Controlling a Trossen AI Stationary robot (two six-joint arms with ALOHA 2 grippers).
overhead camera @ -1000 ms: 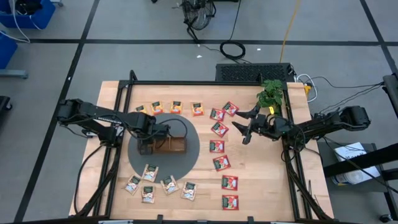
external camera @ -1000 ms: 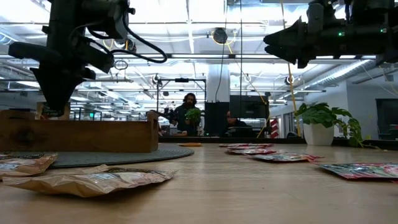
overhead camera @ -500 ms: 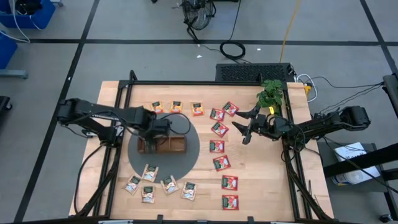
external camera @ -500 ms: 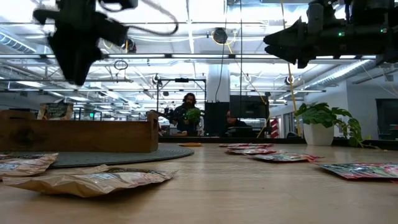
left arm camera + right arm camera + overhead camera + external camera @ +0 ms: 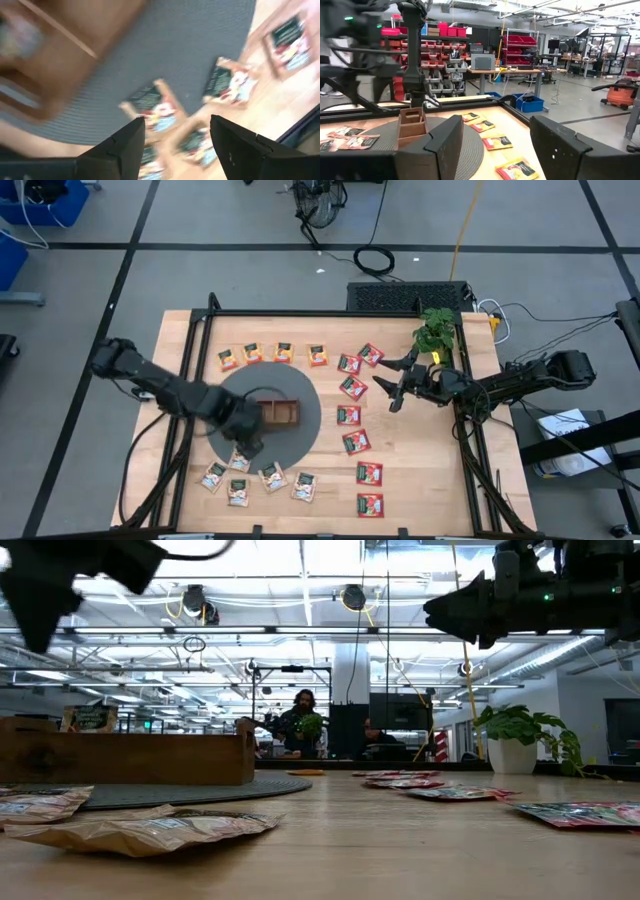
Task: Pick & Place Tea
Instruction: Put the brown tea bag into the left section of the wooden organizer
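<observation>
Next, I close my left gripper on the middle of the white-and-green packet (image 5: 239, 462) (image 5: 156, 108) lying on the near edge of the grey mat, closest to the brown tray.
The tea lies in flat packets on the wooden table: white-and-green ones (image 5: 272, 477) near the front left, orange ones (image 5: 284, 351) at the far side, red ones (image 5: 353, 387) in a column at the middle. A brown wooden tray (image 5: 278, 412) sits on a round grey mat (image 5: 312, 420). One packet (image 5: 90, 718) stands in the tray's end compartment. My left gripper (image 5: 245, 444) hangs open over the mat's near edge, pointing down at the white-and-green packets (image 5: 155, 107). My right gripper (image 5: 395, 392) waits open and level, just to the right of the red column.
A potted plant (image 5: 435, 330) stands at the far right corner. Black frame rails (image 5: 210, 315) border the table's sides and far edge. A person (image 5: 303, 720) stands in the room behind. Bare wood lies between the red column and the right rail.
My left gripper has let go of a packet in the tray's left compartment, risen, rolled about its own axis and swung toward the table's near edge, over the white-and-green packets. The packet stays standing in the tray.
</observation>
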